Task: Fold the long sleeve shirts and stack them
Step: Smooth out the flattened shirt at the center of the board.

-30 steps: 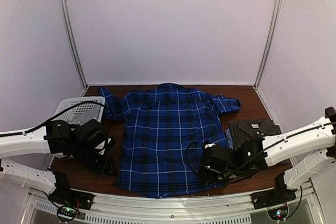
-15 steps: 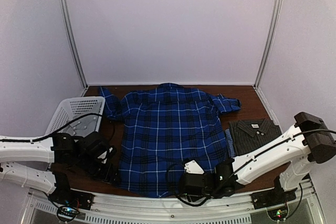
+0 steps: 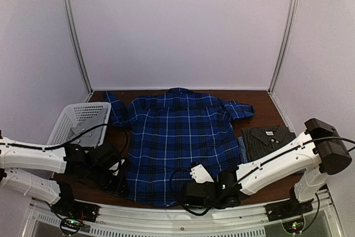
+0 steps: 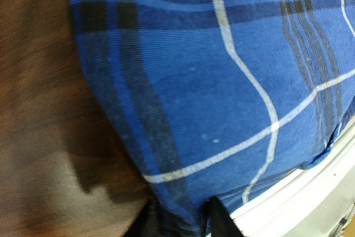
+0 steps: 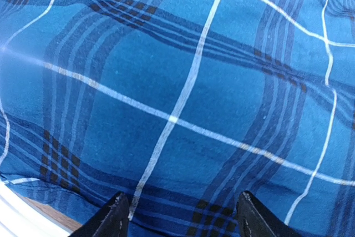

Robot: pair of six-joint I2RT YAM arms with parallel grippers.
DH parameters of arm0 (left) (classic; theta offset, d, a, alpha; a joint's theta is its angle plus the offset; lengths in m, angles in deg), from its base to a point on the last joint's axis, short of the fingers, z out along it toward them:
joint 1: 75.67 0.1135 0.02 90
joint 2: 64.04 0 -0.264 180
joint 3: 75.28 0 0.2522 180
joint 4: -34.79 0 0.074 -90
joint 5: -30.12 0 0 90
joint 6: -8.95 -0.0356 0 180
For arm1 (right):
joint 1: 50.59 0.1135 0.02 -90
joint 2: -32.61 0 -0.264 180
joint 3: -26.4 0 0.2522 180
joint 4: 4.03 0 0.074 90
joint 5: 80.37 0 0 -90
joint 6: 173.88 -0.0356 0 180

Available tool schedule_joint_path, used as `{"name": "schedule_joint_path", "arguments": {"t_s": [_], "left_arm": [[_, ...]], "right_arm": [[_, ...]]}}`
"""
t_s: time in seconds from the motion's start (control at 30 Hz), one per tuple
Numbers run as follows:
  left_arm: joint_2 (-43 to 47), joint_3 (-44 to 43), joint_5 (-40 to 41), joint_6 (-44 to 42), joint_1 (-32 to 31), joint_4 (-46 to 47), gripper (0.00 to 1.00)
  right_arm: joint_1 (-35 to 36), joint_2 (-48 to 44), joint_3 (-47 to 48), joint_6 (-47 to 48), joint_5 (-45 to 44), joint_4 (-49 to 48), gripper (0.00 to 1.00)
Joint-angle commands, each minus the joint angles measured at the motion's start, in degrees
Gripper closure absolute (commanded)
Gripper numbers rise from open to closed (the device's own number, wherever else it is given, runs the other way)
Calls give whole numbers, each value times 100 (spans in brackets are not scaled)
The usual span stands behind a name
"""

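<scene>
The plaid shirt's side is lying against the folded stack, so my left gripper should leave the hem corner and pull the shirt clear by its basket-side edge [image 3: 131, 166].
A royal-blue plaid shirt [image 3: 180, 137] lies spread flat in the middle of the table, collar at the far side and sleeves tucked by the shoulders. My left gripper [image 3: 121, 184] sits at its near left hem corner. In the left wrist view the left gripper [image 4: 183, 223] is shut on a bunched bit of that hem [image 4: 183, 137]. My right gripper [image 3: 188, 195] is low over the near hem; in its wrist view the right gripper [image 5: 183, 215] stands open, fingers [image 5: 115, 216] wide over the cloth. A folded dark grey shirt [image 3: 269, 137] rests on a pale blue one [image 3: 242, 147] at the right.
A white mesh basket [image 3: 77, 119] stands at the left edge, just behind the left arm. A metal rail [image 3: 183, 215] runs along the near table edge, right by the hem. White walls close in the back and sides.
The right arm swung left and forward, from beside the grey shirt to the near hem. The left gripper slid to the hem's left corner, opened, then closed on the cloth.
</scene>
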Motion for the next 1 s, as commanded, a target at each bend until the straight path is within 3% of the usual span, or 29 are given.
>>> {"name": "schedule_joint_path", "arguments": {"t_s": [0.0,0.13,0.23,0.33,0.47,0.53,0.73,0.97], "left_arm": [[44,-186,-11,-50,24,186,78],[17,-287,-64,-54,26,178,100],[46,-482,-113,-80,24,88,100],[20,-752,-270,-140,24,47,100],[-100,-1319,-295,-256,29,-264,100],[-156,-1721,-278,-317,38,-474,100],[-209,-2489,-584,-347,172,-886,100],[28,-2411,-1478,-151,642,-972,100]], "right_arm": [[-28,-146,-102,239,-316,3,25],[-205,-202,-784,591,201,-1065,21],[-278,-248,-1011,739,383,-1409,27],[-342,-208,-948,974,533,-1419,46],[-599,-416,-866,1355,986,-1290,86],[-838,-687,-814,1563,1222,-1051,99],[-1629,-1700,-401,2334,2341,-126,100],[-2075,-1760,368,2896,3298,958,100]]}}
